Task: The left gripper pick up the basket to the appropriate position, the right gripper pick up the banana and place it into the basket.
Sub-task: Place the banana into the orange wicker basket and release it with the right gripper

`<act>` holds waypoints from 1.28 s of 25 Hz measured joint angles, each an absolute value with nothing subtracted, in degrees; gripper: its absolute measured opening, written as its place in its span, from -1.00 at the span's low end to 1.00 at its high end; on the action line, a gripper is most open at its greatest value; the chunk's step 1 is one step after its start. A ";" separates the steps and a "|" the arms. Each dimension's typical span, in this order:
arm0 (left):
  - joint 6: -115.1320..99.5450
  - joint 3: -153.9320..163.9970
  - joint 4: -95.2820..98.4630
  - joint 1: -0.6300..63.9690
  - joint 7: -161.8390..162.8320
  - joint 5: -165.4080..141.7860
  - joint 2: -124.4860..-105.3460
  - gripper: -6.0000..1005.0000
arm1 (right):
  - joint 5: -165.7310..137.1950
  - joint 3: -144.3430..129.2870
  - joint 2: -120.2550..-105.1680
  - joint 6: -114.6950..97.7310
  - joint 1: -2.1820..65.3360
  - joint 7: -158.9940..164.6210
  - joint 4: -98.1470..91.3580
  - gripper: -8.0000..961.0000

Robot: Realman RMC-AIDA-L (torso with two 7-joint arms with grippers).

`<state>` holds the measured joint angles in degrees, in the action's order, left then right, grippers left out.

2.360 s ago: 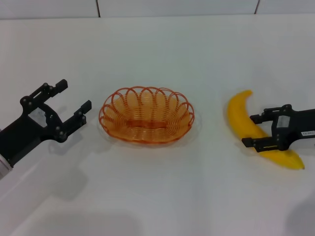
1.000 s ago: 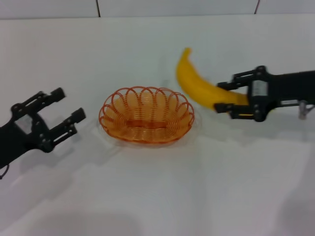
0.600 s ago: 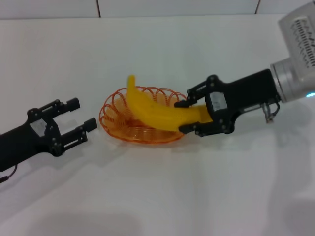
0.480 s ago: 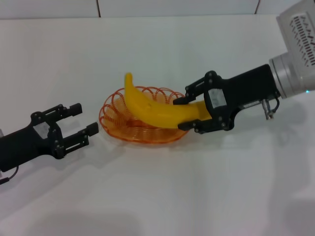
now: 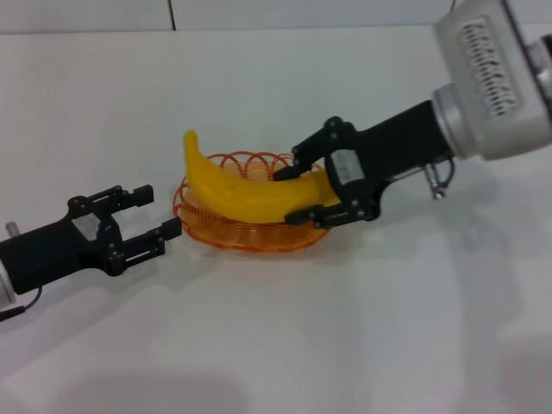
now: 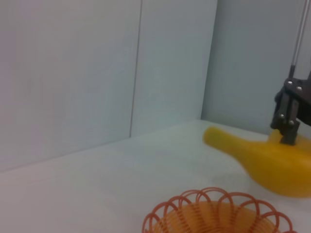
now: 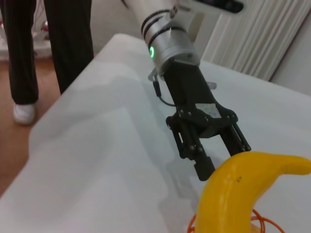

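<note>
The yellow banana, now held above the basket, will be let go by my right gripper across the middle of the orange wire basket (image 5: 262, 193), with the banana's ends on the basket's rim.
The orange wire basket (image 5: 250, 240) sits on the white table. My right gripper (image 5: 289, 195) is shut on the yellow banana (image 5: 226, 191) and holds it across the basket, with its free end sticking out past the basket's left rim. My left gripper (image 5: 159, 211) is open and low, just left of the basket's rim, apart from it. The left wrist view shows the banana (image 6: 272, 160) above the basket (image 6: 218, 216) and a right finger (image 6: 289, 114). The right wrist view shows the banana (image 7: 233, 194), basket wires (image 7: 265, 225) and the open left gripper (image 7: 226, 158).
The white table (image 5: 345, 345) has bare surface in front of and behind the basket. A wall stands along the table's far edge. A person's legs (image 7: 63, 39) stand beyond the table's left end in the right wrist view.
My right gripper lifted the banana from the table's right side and carried it left over the basket. My left gripper moved right, close to the basket's left rim.
</note>
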<state>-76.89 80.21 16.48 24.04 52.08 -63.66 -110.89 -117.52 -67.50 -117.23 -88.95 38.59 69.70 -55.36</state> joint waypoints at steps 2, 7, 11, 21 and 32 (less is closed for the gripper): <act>-76.28 80.29 16.47 24.59 52.36 -64.09 -111.07 0.40 | -117.42 -69.97 -117.24 -86.31 39.44 70.70 -55.28 0.00; -76.11 80.40 16.49 24.92 52.38 -64.81 -111.35 0.40 | -115.25 -76.05 -117.25 -80.07 40.94 72.90 -55.00 0.00; -76.11 80.51 16.46 25.29 52.38 -64.85 -111.49 0.40 | -114.49 -80.26 -117.24 -75.71 40.97 73.86 -54.94 0.00; -76.11 80.54 16.59 25.29 52.33 -64.87 -111.67 0.40 | -114.99 -87.41 -117.19 -65.99 40.51 76.74 -54.54 0.06; -76.11 80.11 16.61 24.94 52.06 -64.87 -111.71 0.40 | -114.07 -86.92 -117.23 -65.57 38.64 76.75 -56.51 0.14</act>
